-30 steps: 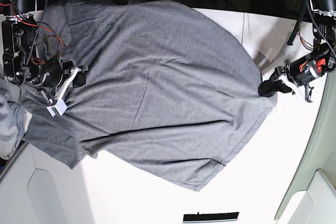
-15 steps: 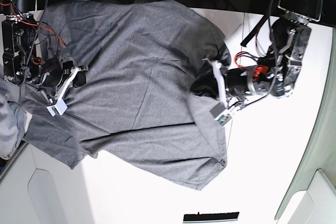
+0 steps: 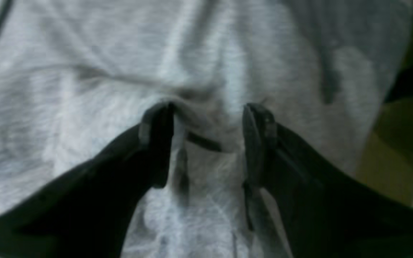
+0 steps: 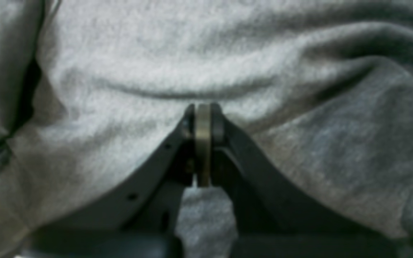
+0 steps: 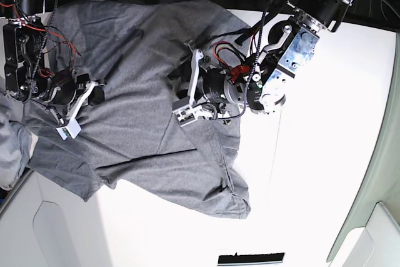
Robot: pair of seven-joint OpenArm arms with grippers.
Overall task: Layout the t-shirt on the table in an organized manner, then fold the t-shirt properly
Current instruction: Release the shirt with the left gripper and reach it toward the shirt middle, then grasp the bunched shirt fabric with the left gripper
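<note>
The t-shirt's side lies in a bunched flap toward the middle. My left gripper should back away, grab the t-shirt's outer edge [image 5: 236, 129] and pull the side out.
The heather-grey t-shirt [image 5: 137, 136] lies on the white table [image 5: 325, 154], its right side folded over toward the middle in a bunched flap. My left gripper [image 5: 182, 85] sits over the shirt's centre. In the left wrist view the left gripper [image 3: 208, 114] is open, and a small pinched ridge of t-shirt [image 3: 84, 53] stands between the spread fingers. My right gripper [image 5: 69, 128] rests on the shirt's left part. In the right wrist view the right gripper [image 4: 203, 109] is shut, tips pressed against the t-shirt [image 4: 264, 53], with no cloth visible between the pads.
A paler bluish-grey cloth bundle [image 5: 9, 148] lies at the left edge. A dark strip [image 5: 250, 258] lies near the front edge. White moulded shapes sit at the front left [image 5: 56, 236] and front right [image 5: 375, 236]. Cables hang off both arms.
The left arm swept leftward from the table's right side, dragging the shirt's right edge over the body into a fold. Its jaws then opened. The right arm stayed put.
</note>
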